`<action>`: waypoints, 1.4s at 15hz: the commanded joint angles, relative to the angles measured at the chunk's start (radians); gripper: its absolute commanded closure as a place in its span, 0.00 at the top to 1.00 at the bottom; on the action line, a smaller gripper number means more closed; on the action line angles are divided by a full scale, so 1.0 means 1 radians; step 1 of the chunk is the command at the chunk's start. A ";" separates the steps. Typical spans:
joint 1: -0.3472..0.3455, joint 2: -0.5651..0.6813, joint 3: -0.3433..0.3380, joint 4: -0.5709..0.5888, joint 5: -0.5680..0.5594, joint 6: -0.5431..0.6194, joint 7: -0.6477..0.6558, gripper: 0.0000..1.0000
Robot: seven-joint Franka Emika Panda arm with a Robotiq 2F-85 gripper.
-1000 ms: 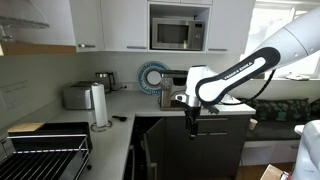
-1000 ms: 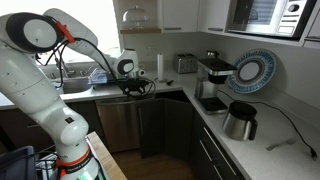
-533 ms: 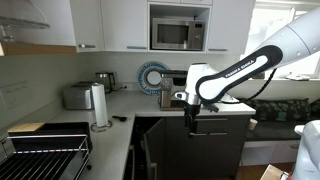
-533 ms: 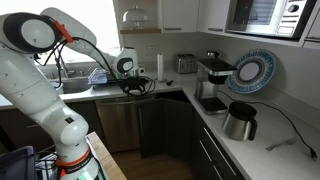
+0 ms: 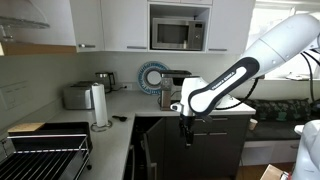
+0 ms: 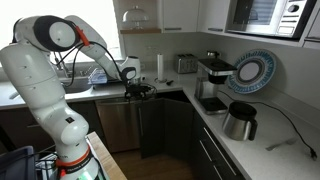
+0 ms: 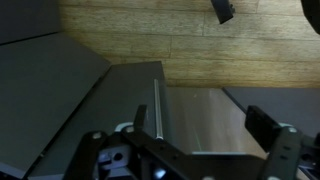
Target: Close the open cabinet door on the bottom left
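Observation:
Next, my gripper moves to the open cabinet door's metal handle (image 5: 147, 146) (image 7: 158, 134), near its top below the counter corner, and closes there.
The cabinet door (image 5: 142, 152) is a tall, narrow dark panel standing swung out from the base cabinets under the counter corner. My gripper (image 5: 185, 131) points down in front of the counter edge, a little to the right of the door and about level with its top. In the wrist view I look down on the door's thin top edge (image 7: 157, 105) with wood floor beyond. The gripper (image 7: 200, 128) is open and empty, and the door edge lies just inside its left finger (image 7: 140, 120). In an exterior view the gripper (image 6: 141, 92) hangs at the counter front, and the door is visible below the counter corner.
The countertop (image 5: 120, 125) carries a paper towel roll (image 5: 99, 105) and a toaster (image 5: 76, 96). A dish rack (image 5: 45, 155) sits at the near left. A coffee machine (image 6: 210, 80) and a steel pot (image 6: 240, 120) stand on the other counter run.
The arm has swung down and slightly towards the door. The gripper now hangs lower in front of the cabinets. The door has not moved.

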 commanded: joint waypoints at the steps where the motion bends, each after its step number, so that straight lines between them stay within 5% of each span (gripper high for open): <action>1: -0.012 0.170 0.032 0.050 0.070 0.138 -0.081 1.00; 6: -0.059 0.346 0.164 0.103 0.171 0.344 -0.158 1.00; 9: -0.094 0.426 0.217 0.117 0.093 0.512 -0.128 1.00; 10: -0.111 0.375 0.235 0.095 0.079 0.449 -0.087 1.00; 21: -0.160 0.437 0.271 0.127 0.031 0.485 -0.068 1.00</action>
